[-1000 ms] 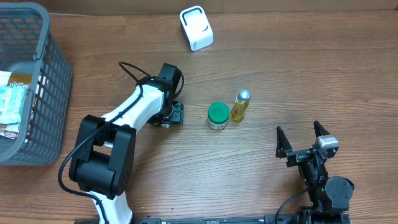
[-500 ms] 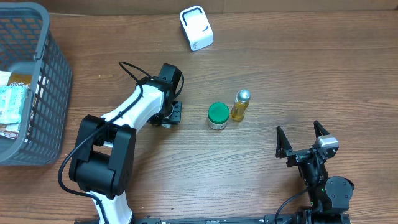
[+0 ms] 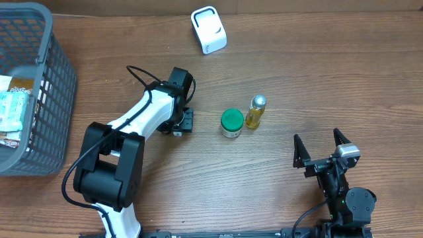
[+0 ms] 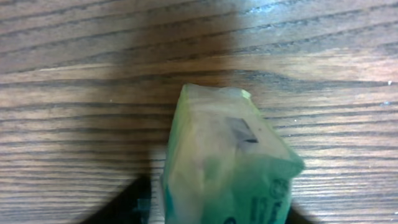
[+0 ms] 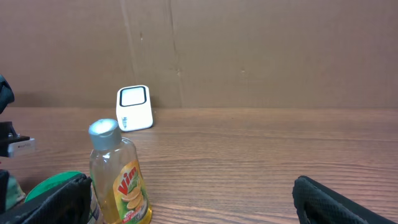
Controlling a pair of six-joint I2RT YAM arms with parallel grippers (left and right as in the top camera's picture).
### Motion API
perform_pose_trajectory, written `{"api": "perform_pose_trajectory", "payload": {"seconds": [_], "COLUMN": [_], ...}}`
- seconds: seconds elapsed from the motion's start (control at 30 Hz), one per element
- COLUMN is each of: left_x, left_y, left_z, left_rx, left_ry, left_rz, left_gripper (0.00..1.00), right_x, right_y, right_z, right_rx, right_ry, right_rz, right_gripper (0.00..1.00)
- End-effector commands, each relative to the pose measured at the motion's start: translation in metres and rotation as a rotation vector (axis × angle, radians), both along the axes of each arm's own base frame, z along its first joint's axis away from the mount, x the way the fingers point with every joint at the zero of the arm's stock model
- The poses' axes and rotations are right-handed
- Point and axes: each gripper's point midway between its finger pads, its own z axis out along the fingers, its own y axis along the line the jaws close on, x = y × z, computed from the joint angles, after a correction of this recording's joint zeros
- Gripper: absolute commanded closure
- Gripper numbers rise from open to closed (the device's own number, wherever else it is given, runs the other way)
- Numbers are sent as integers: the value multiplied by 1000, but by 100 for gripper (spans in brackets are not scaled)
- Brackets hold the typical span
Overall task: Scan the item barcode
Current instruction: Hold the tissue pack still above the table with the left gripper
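The green packet sits at a slant in the left gripper, short of the jar, so the robot should regrip the packet squarely and place it close beside the jar [image 3: 209, 128].
A green translucent packet [image 4: 224, 155] with dark print stands on end over the wooden table, in the lower middle of the left wrist view. My left gripper [image 4: 217, 214] is shut on it, a dark finger showing at each lower side. From overhead the left gripper [image 3: 184, 122] points down at the table left of centre, and the packet is hidden beneath it. The white barcode scanner [image 3: 209, 30] stands at the back of the table, and it is also in the right wrist view, scanner [image 5: 134, 107]. My right gripper [image 3: 320, 149] rests open near the front right, empty.
A green-lidded jar [image 3: 231, 122] and a yellow Vim bottle [image 3: 256, 111] stand side by side right of the left gripper. The bottle [image 5: 121, 174] is close in the right wrist view. A grey mesh basket [image 3: 49, 86] holding packets sits at the left edge.
The left gripper's fingers have drawn closer together than a second ago. Both arms stay where they were, and the jar, bottle and scanner have not moved.
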Motion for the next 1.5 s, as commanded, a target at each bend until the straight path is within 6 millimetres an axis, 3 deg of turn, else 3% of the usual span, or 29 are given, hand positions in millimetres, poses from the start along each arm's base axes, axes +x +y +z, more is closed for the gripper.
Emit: {"api": "perform_pose_trajectory", "payload": {"seconds": [0.0,0.03,0.07,0.1,0.13,0.17,0.27,0.5,0.6,0.63,0.7,0.73,0.77,0.9,0.93,0.97,1.0,1.13,1.27,1.3,1.37,1.4,1.47], "left_x": [3,3,3,3,3,3,5,20,26,26,25,25,25,25,25,25,25,25,26,26,26,26,26], "left_y": [-2,-2,-2,-2,-2,-2,-2,-3,0,0,0,0,0,0,0,-1,-1,-1,-1,-1,-1,-1,-1], "left_z": [-2,-2,-2,-2,-2,-2,0,7,7,7,7,7,7,7,7,7,7,7,8,8,7,7,7], "left_rx": [-7,-7,-7,-7,-7,-7,-7,-13,-22,-27,-32,-32,-32,-36,-36,-37,-37,-39,-40,-40,-40,-40,-40], "left_ry": [1,1,2,2,2,2,-3,-55,-70,-68,-66,-66,-65,-64,-65,-65,-65,-65,-68,-68,-67,-67,-67], "left_rz": [-4,-4,-4,-4,-5,-5,-17,-14,-1,2,3,3,3,2,2,2,2,2,2,2,2,2,2], "left_gripper": [80,89,89,82,63,51,35,30,38,47,79,90,93,93,85,67,61,48,42,48,91,96,96], "right_x": [0,0,0,0,0,0,0,0,0,0,0,0,0,0,0,0,0,0,0,0,0,0,0], "right_y": [0,0,0,0,0,0,0,0,0,0,0,0,0,0,0,0,0,0,0,0,0,0,0], "right_z": [-2,-2,-2,-2,-2,-2,-2,-2,-2,-2,-2,-2,-2,-2,-2,-2,-2,-2,-2,-2,-2,-2,-2], "right_rx": [3,3,3,3,3,3,3,3,3,3,3,3,3,3,3,3,3,3,3,3,3,3,3], "right_ry": [-2,-2,-2,-2,-2,-2,-2,-2,-2,-2,-2,-2,-2,-2,-2,-2,-2,-2,-2,-2,-2,-2,-2], "right_rz": [2,2,2,2,2,2,2,2,2,2,2,2,2,2,2,2,2,2,2,2,2,2,2], "right_gripper": [0,0,0,0,0,0,0,0,0,0,0,0,0,0,0,0,0,0,0,0,0,0,0]}}
